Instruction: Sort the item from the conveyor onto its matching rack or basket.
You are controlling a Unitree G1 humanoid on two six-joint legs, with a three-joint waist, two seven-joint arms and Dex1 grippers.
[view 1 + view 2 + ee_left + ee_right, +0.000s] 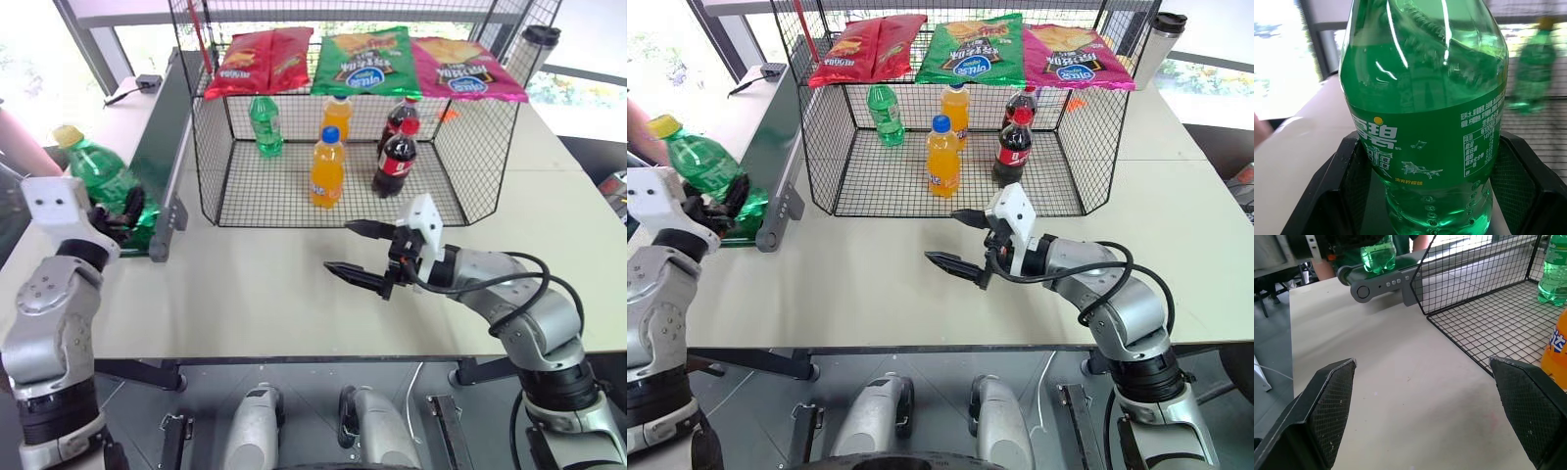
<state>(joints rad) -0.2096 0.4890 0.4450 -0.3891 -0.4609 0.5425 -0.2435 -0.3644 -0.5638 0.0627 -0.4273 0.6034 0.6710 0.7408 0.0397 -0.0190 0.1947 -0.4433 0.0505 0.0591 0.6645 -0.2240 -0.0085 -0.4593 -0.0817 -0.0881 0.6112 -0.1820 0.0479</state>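
Observation:
My left gripper is to put the yellow-capped green bottle down in the basket [265, 194], in front of the other green bottle.
The item, a clear green soda bottle [98, 168] with a yellow cap, leans to the left over the near end of the conveyor [162, 117]. My left gripper [120, 220] is shut on its lower body, and the left wrist view has the green label [1425, 122] between the two black fingers. The black wire-mesh basket [211, 147] stands to the right of the belt, open towards me. My right gripper [358, 250] hovers open over the table in front of the basket, holding nothing, its pads [1332, 406] wide apart.
Inside the basket stand a yellow-capped green bottle [265, 125], two orange bottles [327, 171] and two cola bottles [397, 157]. Three chip bags [361, 59] lie on its top. A tumbler [534, 49] stands far right. A person's sleeve [20, 147] shows at the left.

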